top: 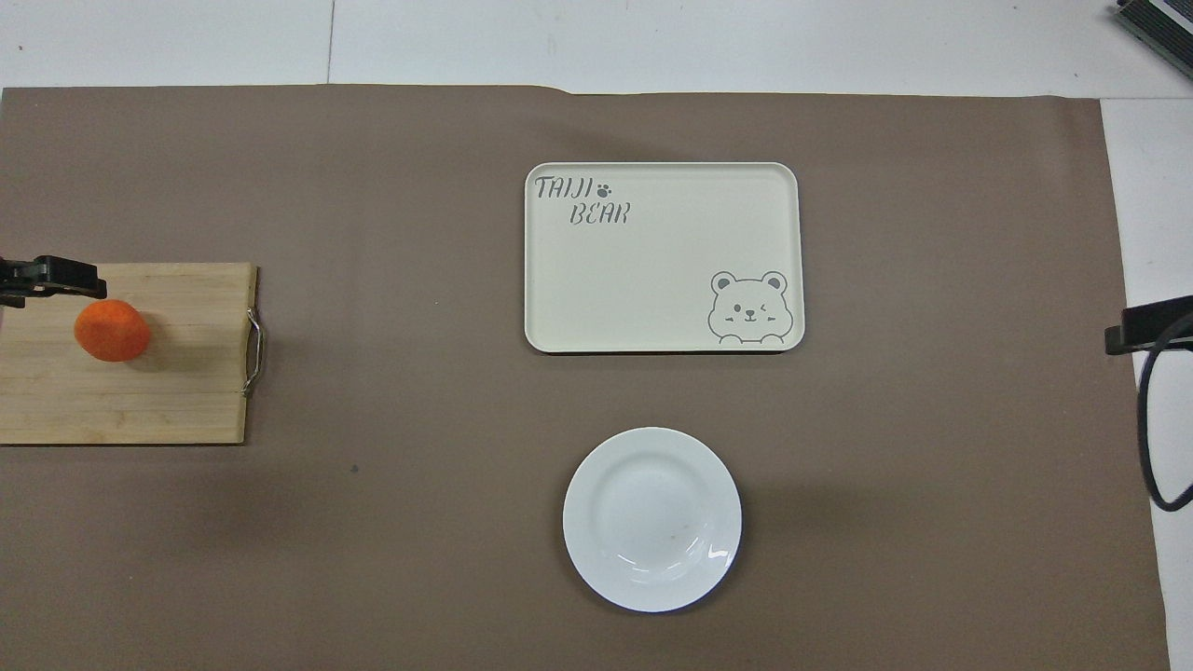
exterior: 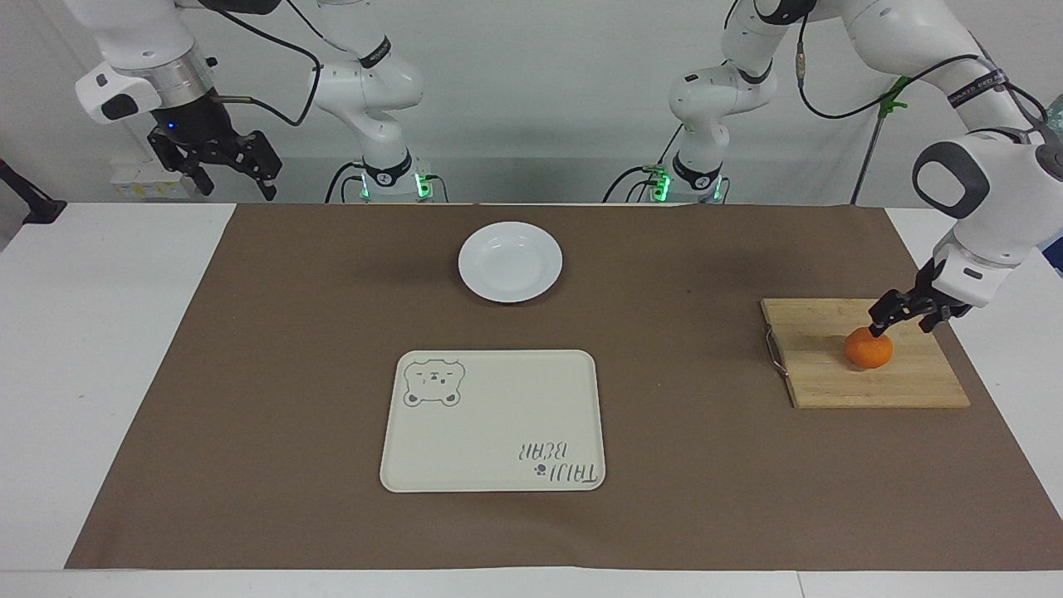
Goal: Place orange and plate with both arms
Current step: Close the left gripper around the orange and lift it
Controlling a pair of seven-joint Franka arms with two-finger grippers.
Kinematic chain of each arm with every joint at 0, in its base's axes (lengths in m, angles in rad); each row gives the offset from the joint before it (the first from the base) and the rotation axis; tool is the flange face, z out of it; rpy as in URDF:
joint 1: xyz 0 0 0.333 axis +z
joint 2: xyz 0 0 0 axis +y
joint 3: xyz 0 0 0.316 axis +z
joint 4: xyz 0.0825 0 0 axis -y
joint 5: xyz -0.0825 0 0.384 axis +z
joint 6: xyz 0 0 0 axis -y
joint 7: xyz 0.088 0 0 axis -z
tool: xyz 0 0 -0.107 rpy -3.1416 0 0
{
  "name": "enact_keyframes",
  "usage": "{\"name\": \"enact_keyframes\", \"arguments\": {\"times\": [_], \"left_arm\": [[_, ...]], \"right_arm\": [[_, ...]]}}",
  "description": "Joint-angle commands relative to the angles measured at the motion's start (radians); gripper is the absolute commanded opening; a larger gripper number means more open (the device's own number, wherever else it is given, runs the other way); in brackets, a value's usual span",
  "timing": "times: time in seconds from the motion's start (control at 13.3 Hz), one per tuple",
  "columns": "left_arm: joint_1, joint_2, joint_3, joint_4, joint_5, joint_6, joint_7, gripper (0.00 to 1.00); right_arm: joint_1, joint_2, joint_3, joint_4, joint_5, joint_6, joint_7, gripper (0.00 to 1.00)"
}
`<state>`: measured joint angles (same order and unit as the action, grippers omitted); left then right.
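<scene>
Next, I close my left gripper around the middle of the orange [top: 112, 328], which lies on the wooden cutting board.
The orange [exterior: 869, 348] [top: 112, 330] lies on a wooden cutting board [exterior: 864, 384] [top: 168, 391] at the left arm's end of the table. My left gripper [exterior: 903, 322] hangs open and low over the board, one fingertip just at the orange's upper edge, nothing held. One of its fingers [top: 56, 277] shows in the overhead view beside the orange. The white plate [exterior: 510, 261] [top: 651, 518] sits empty at mid-table, near the robots. My right gripper [exterior: 235, 183] waits open and raised above the right arm's end of the table.
A cream rectangular tray with a bear drawing [exterior: 493, 420] [top: 663, 257] lies empty, farther from the robots than the plate. A brown mat [exterior: 274, 374] covers the table. The board's metal handle [exterior: 774, 352] points toward the tray.
</scene>
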<state>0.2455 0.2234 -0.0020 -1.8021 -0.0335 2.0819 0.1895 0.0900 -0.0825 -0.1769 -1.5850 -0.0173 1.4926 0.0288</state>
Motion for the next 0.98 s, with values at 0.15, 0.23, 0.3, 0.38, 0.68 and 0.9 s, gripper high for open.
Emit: {"name": "enact_keyframes", "arguments": {"times": [0.15,0.23,0.3,0.38,0.68,0.9], "left_arm": [[0.017,-0.027,-0.009,-0.132,-0.003,0.187,-0.145,1.00],[0.017,-0.021,-0.009,-0.146,-0.003,0.193,-0.165,1.00],[0.018,-0.025,-0.009,-0.173,-0.003,0.226,-0.171,1.00],[0.026,-0.030,-0.009,-0.193,-0.003,0.259,-0.174,1.00],[0.058,-0.030,-0.009,-0.286,-0.003,0.403,-0.205,1.00],[0.061,-0.027,-0.009,-0.289,-0.003,0.406,-0.243,1.00]], "right_arm": [[0.008,-0.019,0.004,-0.016,0.002,0.009,-0.020,1.00],[0.007,-0.019,0.004,-0.016,0.000,0.009,-0.020,1.00],[0.007,-0.019,0.004,-0.016,0.000,0.009,-0.020,1.00],[0.007,-0.019,0.004,-0.016,0.002,0.009,-0.021,1.00],[0.007,-0.019,0.004,-0.016,0.000,0.009,-0.020,1.00],[-0.003,-0.020,-0.001,-0.017,0.000,0.006,-0.026,1.00]]}}
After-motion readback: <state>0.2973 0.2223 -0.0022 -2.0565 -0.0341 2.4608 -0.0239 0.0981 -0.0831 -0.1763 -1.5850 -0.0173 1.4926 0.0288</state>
